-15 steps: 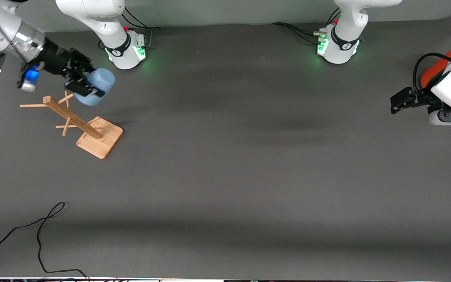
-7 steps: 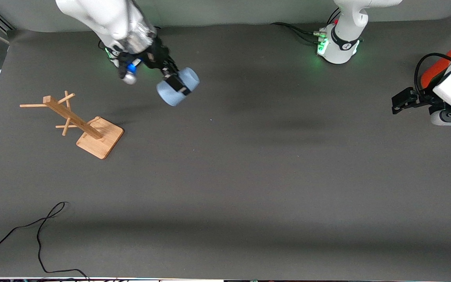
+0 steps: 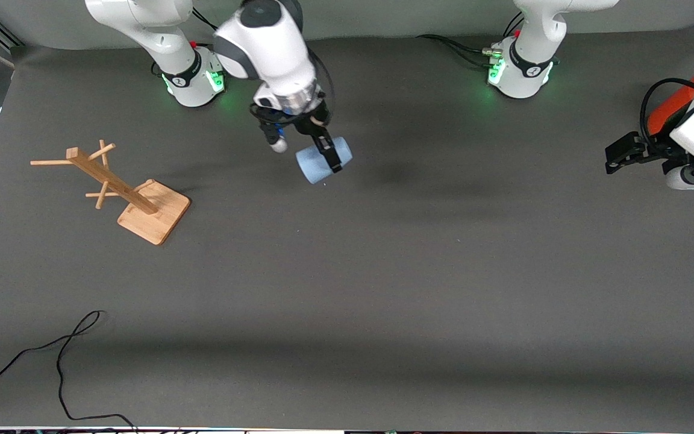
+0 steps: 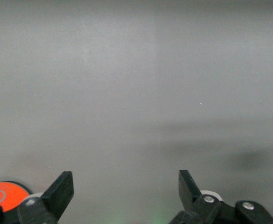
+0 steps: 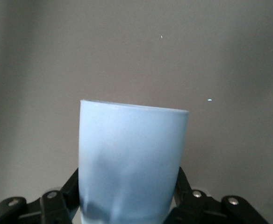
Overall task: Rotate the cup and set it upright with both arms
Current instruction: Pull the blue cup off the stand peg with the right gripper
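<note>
Next, my right gripper releases the pale-blue cup on the table, midway (image 3: 381,188) between the wooden mug tree and my left gripper. The cup is now in the air over the table.
The pale-blue cup (image 3: 321,161) hangs on its side in the air over the grey table's middle, toward the robots' bases. My right gripper (image 3: 329,154) is shut on the cup. In the right wrist view the cup (image 5: 132,158) fills the space between the black fingers (image 5: 65,198), with the table below. My left gripper (image 3: 617,152) is open and empty at the left arm's end of the table and waits there. The left wrist view shows the left gripper (image 4: 125,186) spread wide over bare table.
A wooden mug tree (image 3: 119,190) on a square base stands toward the right arm's end. A black cable (image 3: 61,361) lies near the front edge. An orange-red can (image 3: 667,110) lies under the left arm; its orange end shows in the left wrist view (image 4: 3,197).
My right arm has carried the cup from above the mug tree toward the table's middle and lower. The left arm has barely moved.
</note>
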Controlling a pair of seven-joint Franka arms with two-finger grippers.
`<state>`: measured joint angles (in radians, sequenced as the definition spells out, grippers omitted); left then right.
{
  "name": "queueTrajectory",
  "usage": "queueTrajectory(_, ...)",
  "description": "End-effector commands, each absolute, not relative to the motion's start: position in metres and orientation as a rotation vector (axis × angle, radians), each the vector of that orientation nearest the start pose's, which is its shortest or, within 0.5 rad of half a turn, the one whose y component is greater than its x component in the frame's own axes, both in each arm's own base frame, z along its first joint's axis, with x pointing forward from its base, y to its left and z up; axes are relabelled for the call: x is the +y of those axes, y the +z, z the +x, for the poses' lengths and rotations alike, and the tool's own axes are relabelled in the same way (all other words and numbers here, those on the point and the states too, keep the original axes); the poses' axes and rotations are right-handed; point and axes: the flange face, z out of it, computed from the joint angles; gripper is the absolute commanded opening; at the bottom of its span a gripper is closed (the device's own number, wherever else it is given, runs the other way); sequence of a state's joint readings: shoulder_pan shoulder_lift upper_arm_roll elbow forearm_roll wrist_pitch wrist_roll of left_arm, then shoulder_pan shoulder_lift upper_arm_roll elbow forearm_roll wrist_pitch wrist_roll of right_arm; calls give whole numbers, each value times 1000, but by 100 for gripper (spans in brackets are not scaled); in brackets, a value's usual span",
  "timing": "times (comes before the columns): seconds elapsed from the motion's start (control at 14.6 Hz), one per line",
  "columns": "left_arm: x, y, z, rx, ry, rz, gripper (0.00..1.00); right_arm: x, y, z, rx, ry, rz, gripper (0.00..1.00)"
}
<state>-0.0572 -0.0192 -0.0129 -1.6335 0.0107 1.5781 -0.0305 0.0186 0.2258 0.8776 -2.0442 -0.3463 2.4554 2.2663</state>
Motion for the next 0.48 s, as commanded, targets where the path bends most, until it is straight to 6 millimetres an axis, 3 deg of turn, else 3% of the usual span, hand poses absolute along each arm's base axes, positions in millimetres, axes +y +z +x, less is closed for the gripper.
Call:
queueTrajectory(0.0, -36, 608, 539, 68, 27, -3121, 100, 505, 359, 395, 1601, -78, -2348, 51)
queueTrajectory(0.41, -37, 603, 538, 58, 87, -3123, 100, 571, 258, 354, 1673, -237, -2401, 51)
